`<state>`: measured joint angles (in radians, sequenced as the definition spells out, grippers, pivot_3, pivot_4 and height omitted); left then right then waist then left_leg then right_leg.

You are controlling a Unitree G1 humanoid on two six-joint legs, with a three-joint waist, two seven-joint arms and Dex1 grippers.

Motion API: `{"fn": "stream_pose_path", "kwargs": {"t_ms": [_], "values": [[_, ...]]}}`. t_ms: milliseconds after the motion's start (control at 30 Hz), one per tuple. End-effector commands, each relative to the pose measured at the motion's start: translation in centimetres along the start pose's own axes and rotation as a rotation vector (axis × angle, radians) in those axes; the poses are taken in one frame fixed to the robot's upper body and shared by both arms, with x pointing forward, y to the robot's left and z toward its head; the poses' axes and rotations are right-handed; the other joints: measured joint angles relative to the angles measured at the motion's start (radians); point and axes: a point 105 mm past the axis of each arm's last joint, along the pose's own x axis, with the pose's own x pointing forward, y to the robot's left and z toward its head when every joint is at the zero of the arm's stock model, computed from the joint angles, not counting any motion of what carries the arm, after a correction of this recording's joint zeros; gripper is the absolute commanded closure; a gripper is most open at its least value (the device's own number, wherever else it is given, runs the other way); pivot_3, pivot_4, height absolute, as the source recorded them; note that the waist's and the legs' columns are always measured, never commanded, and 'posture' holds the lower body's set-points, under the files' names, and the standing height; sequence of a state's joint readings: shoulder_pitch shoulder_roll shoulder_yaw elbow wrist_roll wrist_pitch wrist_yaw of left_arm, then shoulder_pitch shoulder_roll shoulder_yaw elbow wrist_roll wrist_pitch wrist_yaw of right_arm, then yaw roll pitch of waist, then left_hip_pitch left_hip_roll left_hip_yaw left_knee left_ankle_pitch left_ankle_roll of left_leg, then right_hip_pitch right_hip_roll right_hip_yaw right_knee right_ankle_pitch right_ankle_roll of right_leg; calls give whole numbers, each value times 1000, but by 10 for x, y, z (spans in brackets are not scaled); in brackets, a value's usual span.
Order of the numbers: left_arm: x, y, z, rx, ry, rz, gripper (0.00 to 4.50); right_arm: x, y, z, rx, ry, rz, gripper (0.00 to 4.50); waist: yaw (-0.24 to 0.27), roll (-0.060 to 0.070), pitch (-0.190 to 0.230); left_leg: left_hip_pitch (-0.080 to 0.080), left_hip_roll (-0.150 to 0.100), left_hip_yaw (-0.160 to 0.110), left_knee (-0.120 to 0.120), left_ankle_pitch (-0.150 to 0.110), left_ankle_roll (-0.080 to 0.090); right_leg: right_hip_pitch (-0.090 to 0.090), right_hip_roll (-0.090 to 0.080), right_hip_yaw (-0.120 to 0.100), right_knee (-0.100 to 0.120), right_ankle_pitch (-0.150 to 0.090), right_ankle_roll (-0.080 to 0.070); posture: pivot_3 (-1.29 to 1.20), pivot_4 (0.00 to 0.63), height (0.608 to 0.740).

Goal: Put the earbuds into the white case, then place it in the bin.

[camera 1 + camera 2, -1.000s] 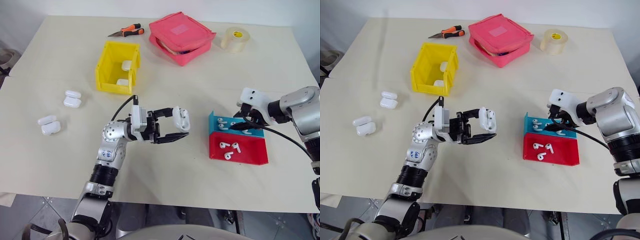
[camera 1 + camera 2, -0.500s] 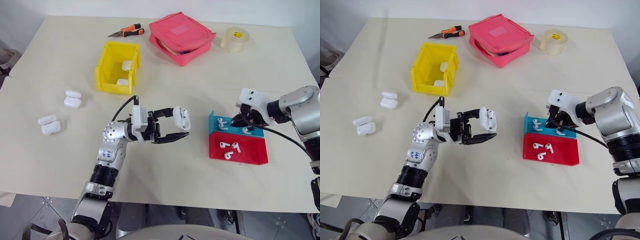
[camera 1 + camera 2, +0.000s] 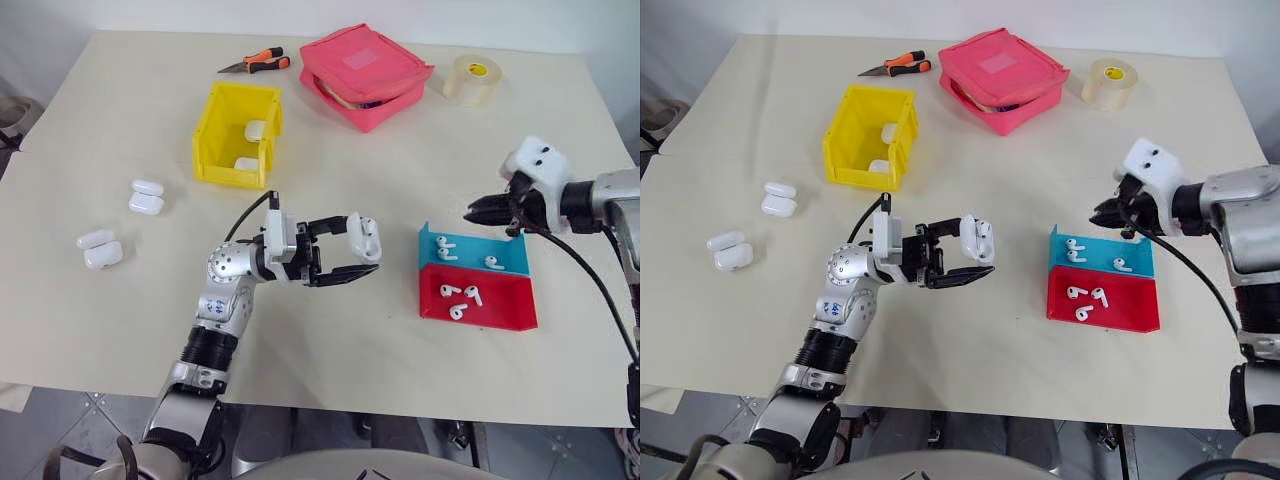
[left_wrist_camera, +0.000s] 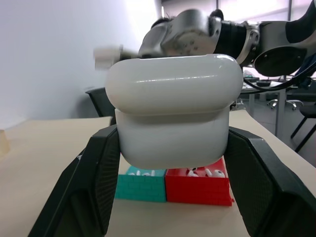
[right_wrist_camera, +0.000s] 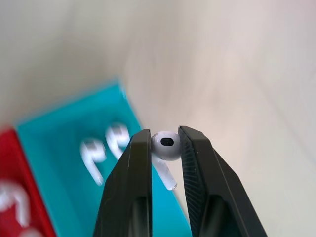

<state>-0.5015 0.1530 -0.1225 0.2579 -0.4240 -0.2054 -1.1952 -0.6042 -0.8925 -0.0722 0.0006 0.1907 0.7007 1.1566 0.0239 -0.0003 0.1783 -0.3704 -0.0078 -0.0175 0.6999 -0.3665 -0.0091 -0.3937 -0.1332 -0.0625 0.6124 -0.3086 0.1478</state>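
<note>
The robot's right gripper will release the earbud in the white case (image 3: 372, 236) between the black fingers of the left gripper.
My left gripper (image 3: 366, 252) is shut on the white case (image 3: 365, 237) and holds it above the middle of the table. In the left wrist view the case (image 4: 173, 108) sits between the two black fingers (image 4: 94, 182). My right gripper (image 3: 472, 213) hangs in the air above the blue tray (image 3: 507, 256), shut on one white earbud (image 5: 167, 144) whose stem points down. More earbuds (image 3: 443, 247) lie in the blue tray, and others (image 3: 458, 298) lie in the red tray (image 3: 497, 314). The yellow bin (image 3: 213, 150) stands at the far left and has white cases (image 3: 254, 130) in it.
A pink zip pouch (image 3: 365, 62), a tape roll (image 3: 471, 78) and orange-handled pliers (image 3: 255, 64) lie along the far edge. Two open white cases (image 3: 146, 196) (image 3: 100, 250) rest on the table's left side.
My right gripper closed on an earbud in the blue tray and lifted it up and away from the tray. The left gripper and the case kept still.
</note>
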Motion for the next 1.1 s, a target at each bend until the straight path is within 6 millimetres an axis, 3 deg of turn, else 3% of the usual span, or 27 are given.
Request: {"fn": "stream_pose_path", "kwargs": {"t_ms": [33, 167, 367, 533, 700, 1100], "values": [[7, 2, 5, 24, -26, -30, 1718, -18, 15, 33, -2, -227, -19, 4067, 0, 0, 0, 0, 0, 0, 0, 0, 0, 0, 0, 0, 0, 0, 0, 0, 150, 740], [11, 3, 3, 15, -30, -77, 1718, -30, 52, 52, 81, -467, 46, 4067, 2, 0, 0, 0, 0, 0, 0, 0, 0, 0, 0, 0, 1, 0, 0, 0, 150, 740], [17, 7, 5, 24, -38, -127, 1718, -38, 109, 62, 252, -636, 163, 4067, 1, 0, 0, 0, 0, 0, 0, 0, 0, 0, 0, 0, 1, 0, 0, 0, 150, 740], [22, 9, 6, 30, -49, -157, 1718, -36, 134, 68, 326, -712, 178, 4067, 0, 0, 0, 1, -1, 0, 0, 0, 0, 0, 0, 1, 2, 0, 0, 0, 150, 740], [26, 6, 10, 31, -64, -191, 1718, -29, 149, 68, 358, -751, 178, 4067, -1, 0, 0, 1, 0, 0, 0, 0, 0, 0, 1, 1, 2, 0, 0, 0, 150, 740], [33, 1, 17, 24, -83, -218, 1718, -13, 157, 65, 388, -784, 175, 4067, -1, 0, 0, 1, -1, 0, -1, 0, 0, 0, 1, 2, 2, 0, 0, 0, 150, 740]]}}
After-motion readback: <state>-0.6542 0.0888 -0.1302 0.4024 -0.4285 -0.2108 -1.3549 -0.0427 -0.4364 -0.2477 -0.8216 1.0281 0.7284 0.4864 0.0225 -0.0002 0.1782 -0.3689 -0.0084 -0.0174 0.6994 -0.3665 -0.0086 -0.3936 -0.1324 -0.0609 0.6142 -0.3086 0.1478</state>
